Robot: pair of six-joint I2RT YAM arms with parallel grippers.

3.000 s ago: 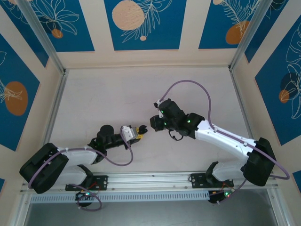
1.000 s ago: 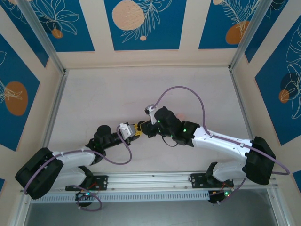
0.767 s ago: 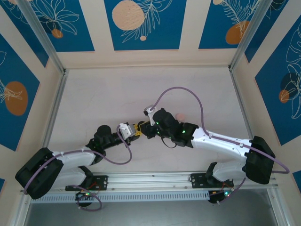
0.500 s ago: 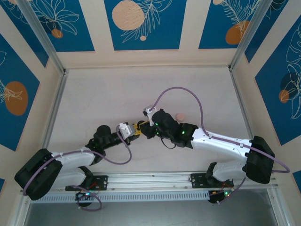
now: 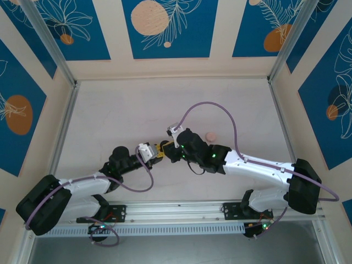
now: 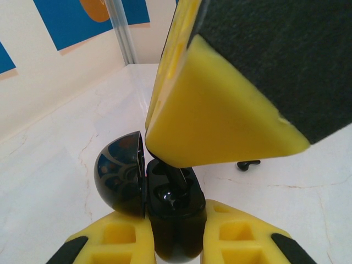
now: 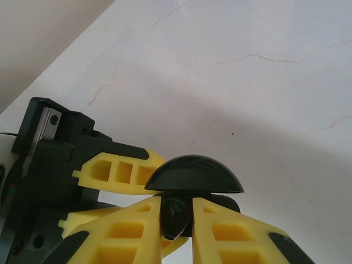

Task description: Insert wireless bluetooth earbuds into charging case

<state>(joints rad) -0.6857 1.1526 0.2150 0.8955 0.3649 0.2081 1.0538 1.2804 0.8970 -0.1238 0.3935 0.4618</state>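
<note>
The earbud slants partly out of the case's hollow, so next I open my right gripper, back off and retake the earbud's exposed end (image 7: 176, 213) to seat it.
My left gripper (image 6: 176, 219) is shut on the charging case (image 6: 175, 234), a black case held upright with its domed lid (image 6: 120, 181) swung open to the left. My right gripper (image 7: 177, 213) comes down from above, shut on one black earbud (image 7: 180, 215). In the left wrist view that earbud (image 6: 179, 181) reaches into a well of the case, under the right gripper's fingers (image 6: 220, 121). The other earbud (image 6: 248, 164) lies on the table behind. In the top view the left gripper (image 5: 158, 152) and the right gripper (image 5: 168, 149) meet at mid-table.
A small round pink object (image 5: 209, 135) lies on the white table (image 5: 137, 110) just behind the right arm. Metal posts and patterned walls enclose the table on three sides. A rail runs along the near edge.
The right gripper has moved left, closing onto the left gripper and the case. As the right arm shifted, the pink round object behind it came into view. The left arm rose a little.
</note>
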